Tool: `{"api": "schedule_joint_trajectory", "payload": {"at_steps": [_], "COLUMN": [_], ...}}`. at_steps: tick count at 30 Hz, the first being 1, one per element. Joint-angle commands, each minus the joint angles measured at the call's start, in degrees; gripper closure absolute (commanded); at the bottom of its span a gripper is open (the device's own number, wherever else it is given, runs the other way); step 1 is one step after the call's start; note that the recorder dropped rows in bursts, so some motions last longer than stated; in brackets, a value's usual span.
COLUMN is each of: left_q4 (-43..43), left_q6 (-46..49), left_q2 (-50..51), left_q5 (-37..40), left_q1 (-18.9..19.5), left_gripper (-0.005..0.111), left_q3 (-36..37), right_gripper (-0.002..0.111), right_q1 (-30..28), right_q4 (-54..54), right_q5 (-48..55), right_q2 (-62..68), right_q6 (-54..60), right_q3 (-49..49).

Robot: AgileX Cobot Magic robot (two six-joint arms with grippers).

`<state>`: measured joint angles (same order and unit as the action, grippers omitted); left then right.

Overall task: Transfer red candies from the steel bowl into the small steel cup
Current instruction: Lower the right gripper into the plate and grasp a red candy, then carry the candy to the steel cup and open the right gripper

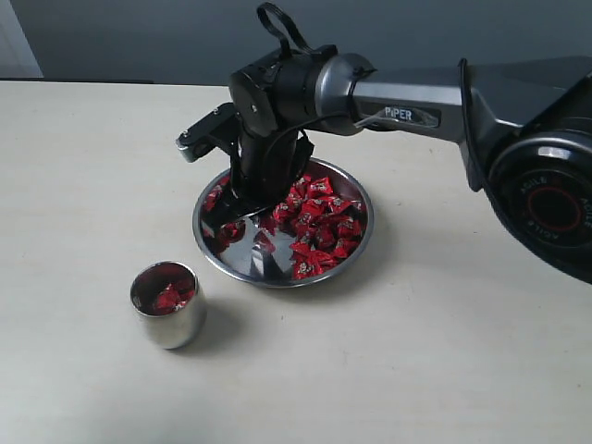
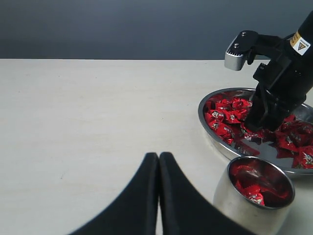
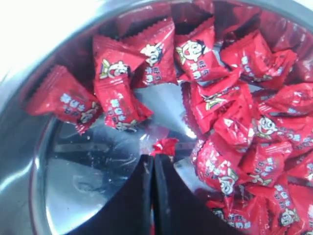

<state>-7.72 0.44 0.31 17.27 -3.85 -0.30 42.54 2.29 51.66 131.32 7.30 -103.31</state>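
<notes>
The robot's right gripper should release the red candy on top of the candies inside the small steel cup [image 1: 172, 297].
The steel bowl [image 1: 277, 277] sits mid-table with many red candies [image 1: 324, 222] heaped on its right half. My right gripper [image 1: 242, 208] reaches down into the bowl's left part. In the right wrist view its jaws [image 3: 153, 157] are pressed together just over the bowl's mirror bottom [image 3: 88, 186], and a scrap of red candy wrapper [image 3: 164, 146] sticks out at their tips. The small steel cup [image 1: 169, 314] stands in front and to the left of the bowl with red candies inside [image 2: 254, 193]. My left gripper [image 2: 159, 155] is shut and empty, high over the table beside the cup [image 2: 244, 210].
The right arm [image 1: 416, 111] stretches from the right edge across the bowl. Bare beige tabletop [image 1: 416, 370] surrounds bowl and cup. A dark wall [image 1: 139, 37] runs behind the table's far edge.
</notes>
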Motion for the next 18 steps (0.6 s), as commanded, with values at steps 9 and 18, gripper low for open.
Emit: {"api": "schedule_joint_trajectory", "payload": {"at_steps": [9,18], "left_q4": [0.04,0.04], "left_q6": [-0.01,-0.01], "left_q2": [-0.31,-0.31], "left_q5": [-0.57,-0.57], "left_q1": [0.29,0.29], "left_gripper": [0.106,0.106], "left_q3": [0.3,0.3], "right_gripper": [0.109,0.109], "right_q1": [2.96,9.82], "right_q4": [-13.98,-17.95], "right_q5": [6.26,10.45], "right_q2": [-8.72,-12.71], "right_q6": [7.9,12.38], "right_q3": [0.18,0.18]}}
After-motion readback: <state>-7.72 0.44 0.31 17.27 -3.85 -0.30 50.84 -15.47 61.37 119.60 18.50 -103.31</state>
